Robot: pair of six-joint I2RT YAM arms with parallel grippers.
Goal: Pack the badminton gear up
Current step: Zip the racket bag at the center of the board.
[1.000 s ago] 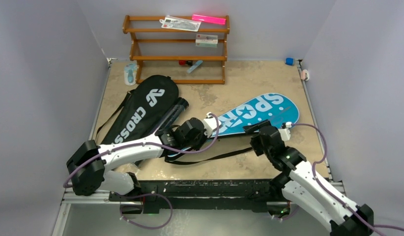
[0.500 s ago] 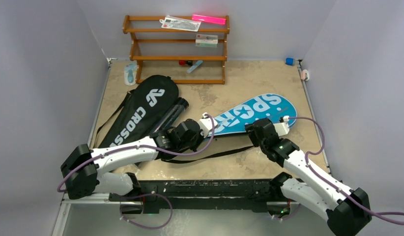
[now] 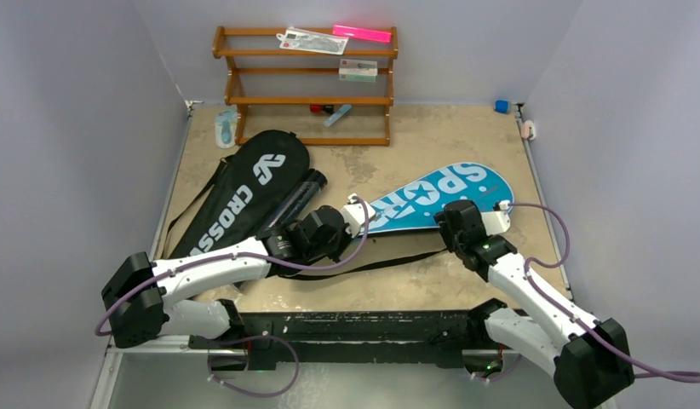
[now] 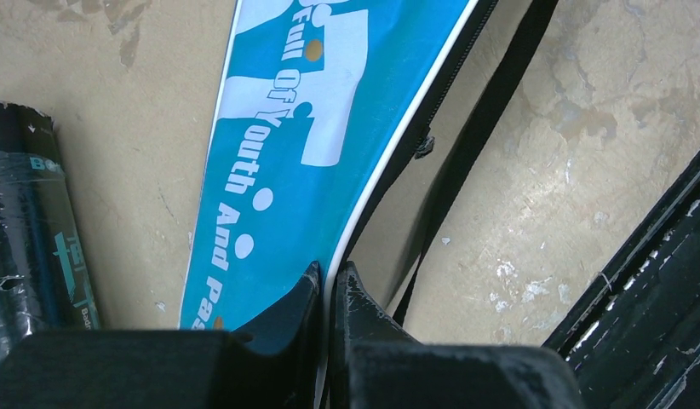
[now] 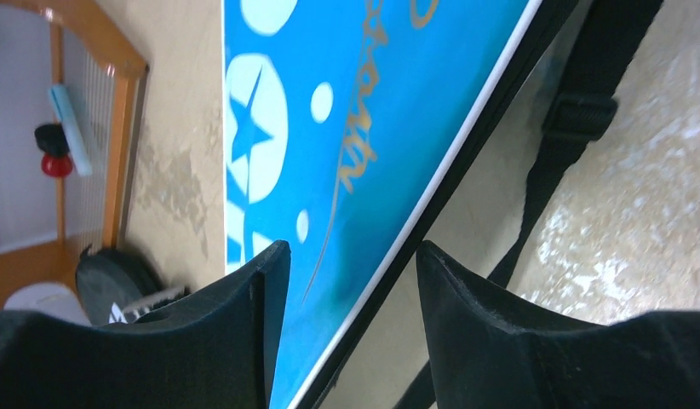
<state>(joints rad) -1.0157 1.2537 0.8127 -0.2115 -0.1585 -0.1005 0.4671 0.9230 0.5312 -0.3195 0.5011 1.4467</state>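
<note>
My left gripper will open and take the zipper pull [image 4: 425, 147], since it is pinching the blue cover's white edge while the zipper pull hangs free farther along.
The blue "SPORT" racket cover [image 3: 432, 194] lies slanted at mid-table, its black strap [image 3: 389, 261] trailing in front. My left gripper [image 3: 353, 218] is shut on the cover's white-piped zipper edge near the narrow end, as the left wrist view shows [image 4: 329, 277]. My right gripper [image 3: 450, 216] is open, its jaws either side of the cover's near edge [image 5: 351, 256] without pinching it. The black "CROSSWAY" cover [image 3: 244, 192] lies at the left with the long black tube [image 3: 300, 194] against it. No rackets or shuttlecocks show.
The brown wooden rack [image 3: 304, 85] stands at the back with a pink bar [image 3: 362, 34] and clear packets on it. A small light-blue item [image 3: 225, 128] lies left of the rack. A blue cube [image 3: 501, 106] sits in the far right corner.
My right arm has moved forward and down until its open jaws stand at the blue cover's near edge. The cover and my left gripper have shifted slightly left.
</note>
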